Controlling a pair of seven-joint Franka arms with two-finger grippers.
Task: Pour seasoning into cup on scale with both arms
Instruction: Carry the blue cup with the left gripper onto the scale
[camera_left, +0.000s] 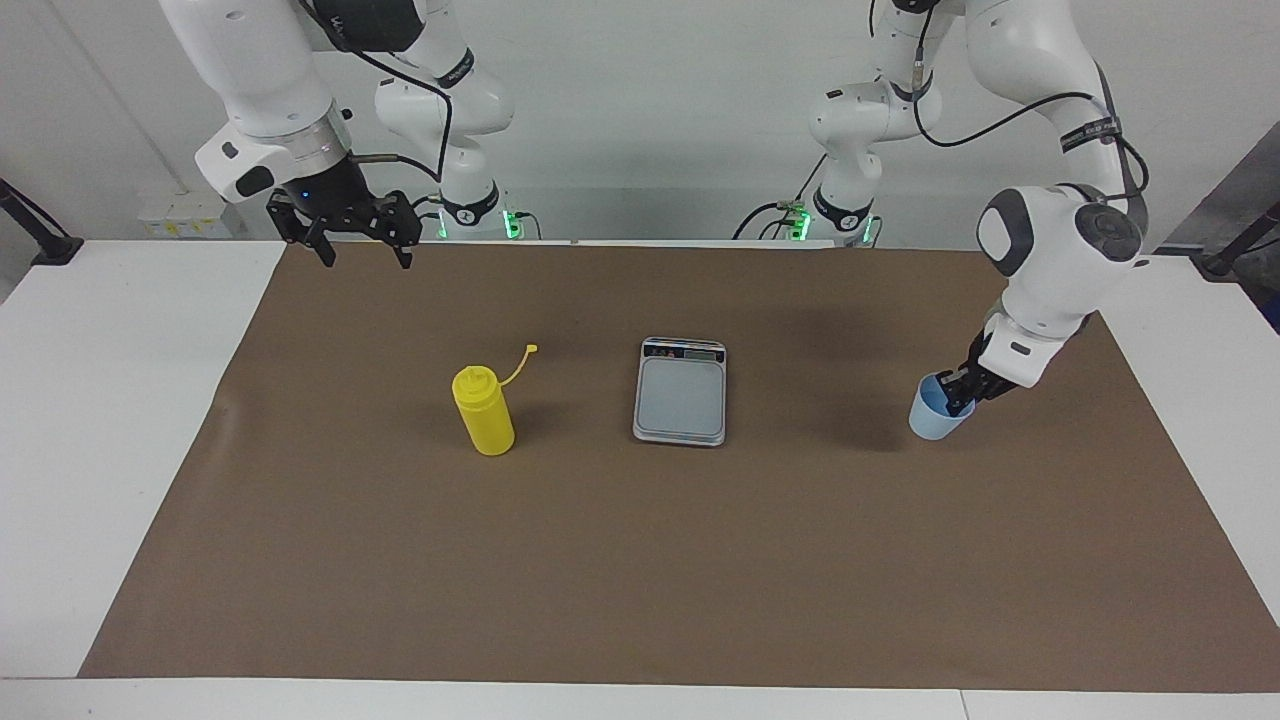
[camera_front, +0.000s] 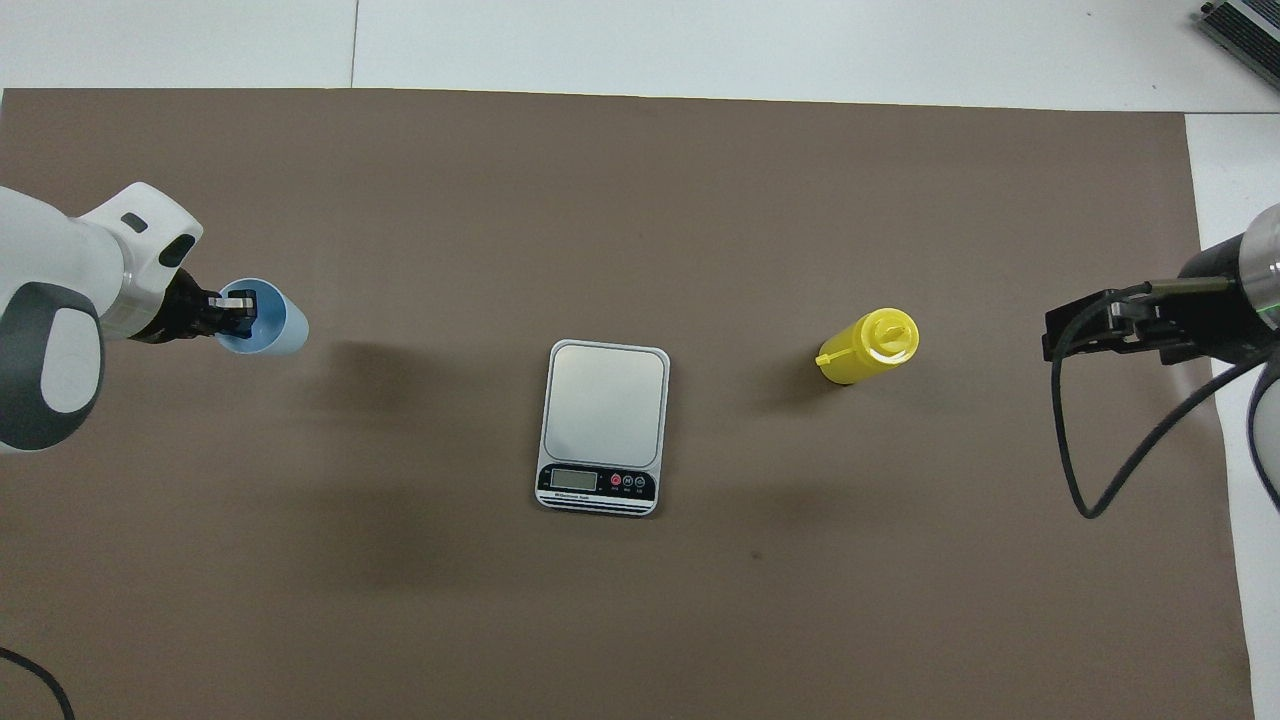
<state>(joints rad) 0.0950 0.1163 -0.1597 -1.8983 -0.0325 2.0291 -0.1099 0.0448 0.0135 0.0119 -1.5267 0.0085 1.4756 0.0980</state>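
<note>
I should let go of the light-blue cup with my left gripper near the middle of the grey scale's bare plate (camera_front: 602, 397). The cup still hangs well above the brown mat.
The light-blue cup (camera_left: 936, 412) (camera_front: 268, 322) hangs slightly tilted well above the brown mat at the left arm's end of the table. My left gripper (camera_left: 958, 392) (camera_front: 232, 308) is shut on its rim, one finger inside the cup. The grey scale (camera_left: 680, 395) (camera_front: 605, 405) lies bare at the mat's middle. Beside it, toward the right arm's end, the yellow seasoning bottle (camera_left: 484, 410) (camera_front: 868, 347) stands upright with its cap strap hanging open. My right gripper (camera_left: 365, 250) (camera_front: 1052, 335) waits open, raised over the right arm's end of the mat, holding nothing.
A brown mat (camera_left: 640, 560) (camera_front: 640, 200) covers most of the white table (camera_left: 100, 400). Black cables loop from the right arm's wrist (camera_front: 1100, 470).
</note>
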